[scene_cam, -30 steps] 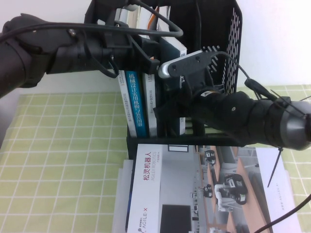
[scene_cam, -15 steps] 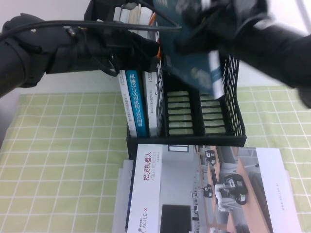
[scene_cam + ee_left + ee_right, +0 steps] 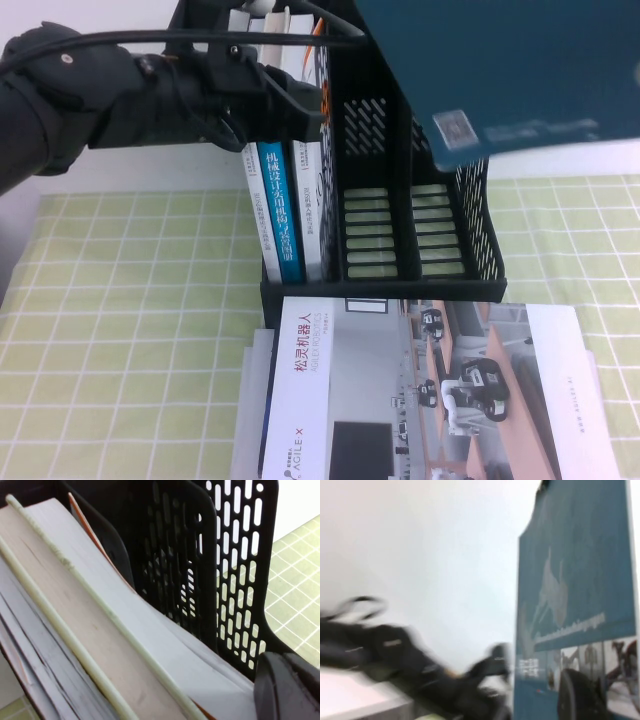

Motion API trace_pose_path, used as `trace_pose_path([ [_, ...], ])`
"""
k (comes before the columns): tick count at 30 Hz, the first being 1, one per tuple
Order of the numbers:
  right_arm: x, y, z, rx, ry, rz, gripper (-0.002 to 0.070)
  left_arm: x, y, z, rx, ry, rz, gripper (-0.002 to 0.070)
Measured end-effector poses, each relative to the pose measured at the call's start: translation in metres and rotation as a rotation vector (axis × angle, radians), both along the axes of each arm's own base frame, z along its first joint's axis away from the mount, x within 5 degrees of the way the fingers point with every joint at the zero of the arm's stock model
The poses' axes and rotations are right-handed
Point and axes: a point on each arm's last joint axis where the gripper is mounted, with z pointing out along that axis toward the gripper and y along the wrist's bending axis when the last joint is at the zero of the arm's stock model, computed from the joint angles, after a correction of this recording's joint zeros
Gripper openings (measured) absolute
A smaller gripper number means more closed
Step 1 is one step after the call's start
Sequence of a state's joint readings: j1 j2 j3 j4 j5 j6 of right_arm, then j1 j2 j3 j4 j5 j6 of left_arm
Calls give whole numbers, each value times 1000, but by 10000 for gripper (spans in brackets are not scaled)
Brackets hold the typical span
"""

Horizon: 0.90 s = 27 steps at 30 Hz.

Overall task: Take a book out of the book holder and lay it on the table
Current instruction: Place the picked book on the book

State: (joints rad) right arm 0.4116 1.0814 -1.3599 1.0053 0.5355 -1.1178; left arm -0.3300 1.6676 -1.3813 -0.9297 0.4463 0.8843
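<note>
I should set the teal book down with my right gripper on the closed brochure [image 3: 440, 382] in front of the book holder. The teal book now hangs high above the holder.
The black mesh book holder [image 3: 470, 240] stands at the back of the table. A blue-spined book [image 3: 280, 210] and two white books [image 3: 312, 200] stand in its left slot; the other slots show bare. A teal book [image 3: 500, 70] hangs high above the holder's right side. My right gripper [image 3: 580, 695] is shut on the teal book [image 3: 575, 580]; the gripper itself does not show in the high view. My left gripper [image 3: 300, 105] rests at the holder's top left, by the standing books' page edges [image 3: 75, 610] and the mesh wall [image 3: 235, 580].
A large closed brochure [image 3: 420, 390] lies flat on the table in front of the holder, on a stack of papers [image 3: 250, 400]. A green checked cloth [image 3: 130, 300] covers the table on both sides.
The right arm has pulled the teal book up out of the holder and swung it up and to the right, so the arm has left the high view. The left arm has barely moved.
</note>
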Motion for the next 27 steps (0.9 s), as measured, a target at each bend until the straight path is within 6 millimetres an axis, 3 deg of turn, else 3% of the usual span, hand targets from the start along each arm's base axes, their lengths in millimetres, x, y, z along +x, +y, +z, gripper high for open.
trace_pose_path([
  [4, -38, -7, 3, -117, -21, 131, 134, -2, 0, 2, 6, 2, -9, -3],
  [7, -53, -9, -5, -245, -25, 213, 134, -7, 2, 10, 14, -16, -13, -3],
  [13, -62, -10, -26, -466, 63, 334, 134, -39, 15, 39, 44, -41, -36, -3],
  [19, -39, -7, -57, -742, 169, 343, 134, -99, 29, 85, -6, -24, -81, -3],
  [23, -13, 13, -81, -915, 215, 308, 133, -138, 40, 87, -11, 15, -106, -3],
  [27, 4, 45, -102, -1085, 169, 202, 133, -173, 53, 70, -15, 52, -80, -3],
])
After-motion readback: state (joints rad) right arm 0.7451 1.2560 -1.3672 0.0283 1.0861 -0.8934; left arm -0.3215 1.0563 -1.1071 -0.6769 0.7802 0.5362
